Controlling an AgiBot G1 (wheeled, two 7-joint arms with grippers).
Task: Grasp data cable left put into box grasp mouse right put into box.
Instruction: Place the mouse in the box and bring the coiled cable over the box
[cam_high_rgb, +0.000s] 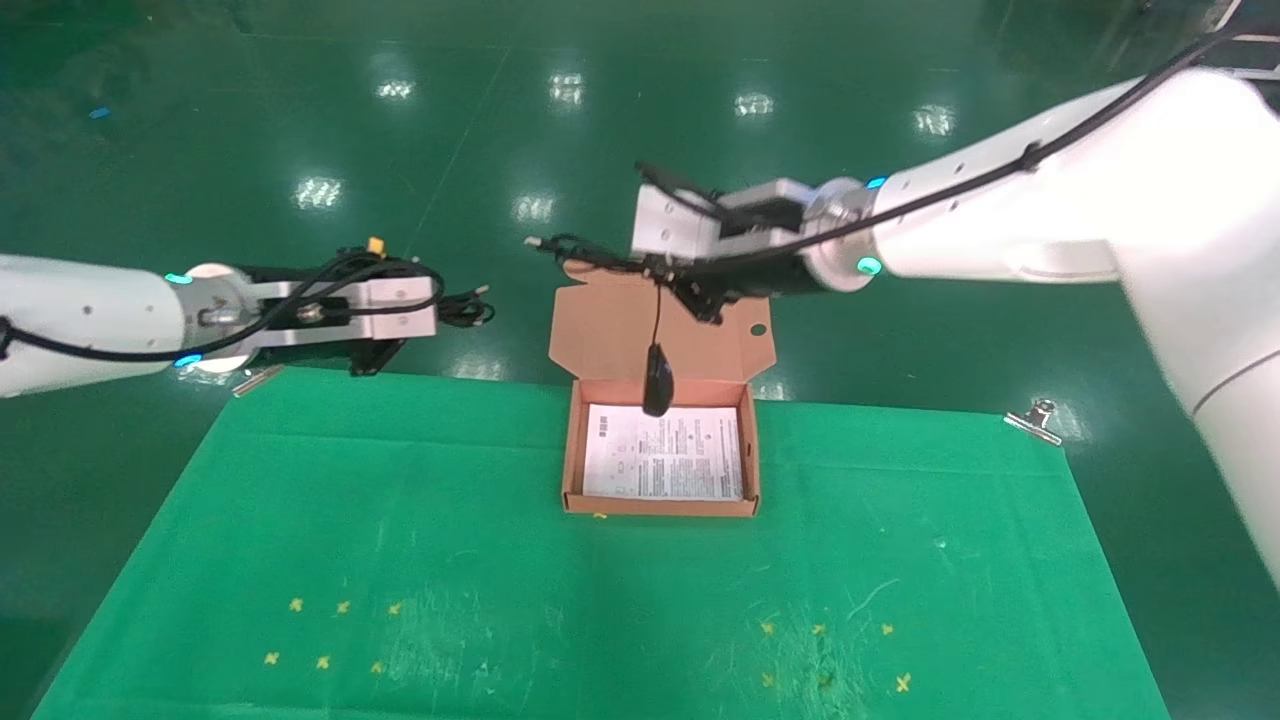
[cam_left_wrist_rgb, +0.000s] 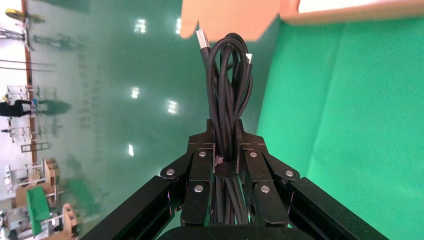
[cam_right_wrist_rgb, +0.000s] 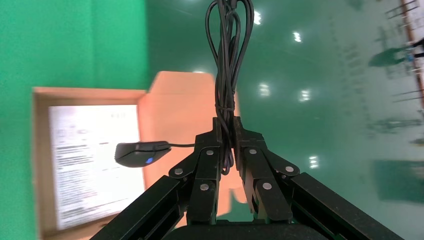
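The mouse, now hanging over the open box's back part, will rest in the box's front corner on the robot's left gripper's side (cam_high_rgb: 626, 470) (cam_right_wrist_rgb: 77, 137) once the robot's right gripper releases it.
My left gripper (cam_high_rgb: 437, 303) is to the left of the box, beyond the table's back edge. It is shut on the data cable (cam_high_rgb: 466, 306), a black looped bundle gripped at its cinched middle (cam_left_wrist_rgb: 226, 95), with silvery plug ends showing. My right gripper (cam_high_rgb: 672, 272) is above the box's raised lid. It is shut on the bundled cord (cam_right_wrist_rgb: 227, 85) of the mouse. The black mouse (cam_high_rgb: 657, 381) hangs by its cord over the back part of the open box (cam_high_rgb: 572, 450). Its blue light shows in the right wrist view (cam_right_wrist_rgb: 141, 152). A white leaflet (cam_high_rgb: 664, 452) lies in the box.
The box stands at the back middle of the green cloth (cam_high_rgb: 400, 520), its flap lid (cam_high_rgb: 610, 335) standing up behind. Metal clips hold the cloth at the back right (cam_high_rgb: 1035, 418) and back left (cam_high_rgb: 258, 378). Small yellow marks dot the front.
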